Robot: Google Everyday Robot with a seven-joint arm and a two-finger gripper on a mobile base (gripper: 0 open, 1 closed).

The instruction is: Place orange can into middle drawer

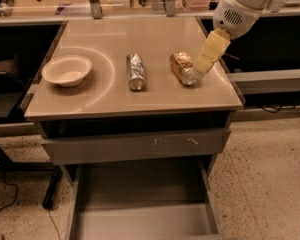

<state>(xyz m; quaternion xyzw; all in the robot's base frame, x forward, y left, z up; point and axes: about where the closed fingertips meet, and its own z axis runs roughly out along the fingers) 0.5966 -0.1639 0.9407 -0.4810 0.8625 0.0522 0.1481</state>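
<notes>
The robot's gripper needs to next go to the middle of the orange can's body [184, 67] and close there, between the can's silver end and its far end.
The orange can [181, 66] lies on its side on the tan table top [140, 39], right of centre, its silver end toward me. My gripper [202, 66] comes down from the upper right on a white arm, its pale yellow fingers right beside the can's right end. The middle drawer [140, 204] is pulled out below the table, its grey floor bare.
A slimmer silver-blue can [136, 71] lies on its side left of the orange can. A white bowl [66, 70] sits at the table's left. A grey drawer front with orange scratches [135, 145] is above the open drawer. Benches stand behind and beside the table.
</notes>
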